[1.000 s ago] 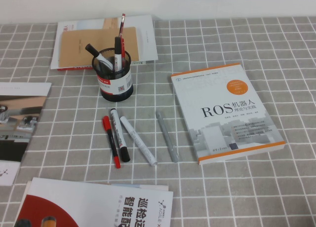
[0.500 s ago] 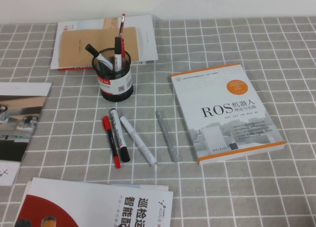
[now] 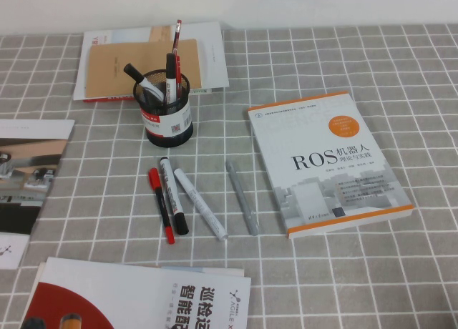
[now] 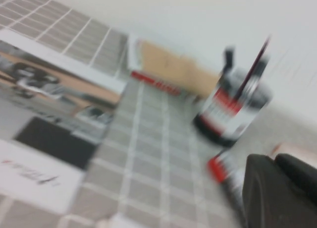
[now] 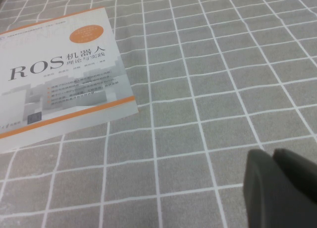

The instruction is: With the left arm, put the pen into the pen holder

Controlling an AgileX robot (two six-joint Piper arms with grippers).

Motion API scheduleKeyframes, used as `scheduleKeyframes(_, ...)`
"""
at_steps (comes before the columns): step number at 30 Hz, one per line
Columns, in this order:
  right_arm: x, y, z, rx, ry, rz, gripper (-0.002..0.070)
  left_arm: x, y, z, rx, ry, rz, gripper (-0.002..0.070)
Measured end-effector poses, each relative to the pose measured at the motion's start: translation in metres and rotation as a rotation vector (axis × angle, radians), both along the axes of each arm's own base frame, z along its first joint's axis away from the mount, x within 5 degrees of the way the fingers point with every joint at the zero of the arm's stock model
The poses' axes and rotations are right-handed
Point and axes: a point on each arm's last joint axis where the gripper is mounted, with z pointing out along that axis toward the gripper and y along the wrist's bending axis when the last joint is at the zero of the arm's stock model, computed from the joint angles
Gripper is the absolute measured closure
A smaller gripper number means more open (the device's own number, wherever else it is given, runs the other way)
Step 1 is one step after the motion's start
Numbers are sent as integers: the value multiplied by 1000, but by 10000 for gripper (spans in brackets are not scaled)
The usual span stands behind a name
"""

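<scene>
Next, I move my left gripper to the middle of the red pen's black body (image 3: 161, 206) (image 4: 233, 199) and close it there, between the pen's red ends.
The red pen (image 3: 160, 204) lies on the checked cloth, leftmost in a row of pens in front of the pen holder (image 3: 169, 114). The black mesh holder stands upright with several pens in it. Neither arm shows in the high view. In the left wrist view the picture is smeared: the holder (image 4: 233, 114) stands ahead and a red pen end (image 4: 216, 167) lies just beside my left gripper (image 4: 275, 159), whose fingers are together and hold nothing. My right gripper (image 5: 272, 153) is shut and empty above bare cloth, right of the ROS book (image 5: 54, 74).
A black-capped white marker (image 3: 174, 195), a white marker (image 3: 200, 204) and a grey pen (image 3: 242, 197) lie beside the red pen. The ROS book (image 3: 325, 161) is at the right. A notebook (image 3: 139, 61) is behind the holder, and magazines (image 3: 28, 179) lie at the left and front.
</scene>
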Motion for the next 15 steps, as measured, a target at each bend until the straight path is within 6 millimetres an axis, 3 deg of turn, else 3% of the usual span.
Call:
scheduleKeyframes(4,0,0,0,0,0,0,691,0,0,5,-136,-43,11,675)
scheduleKeyframes(15,0,0,0,0,0,0,691,1,1,10,-170,-88,17,675)
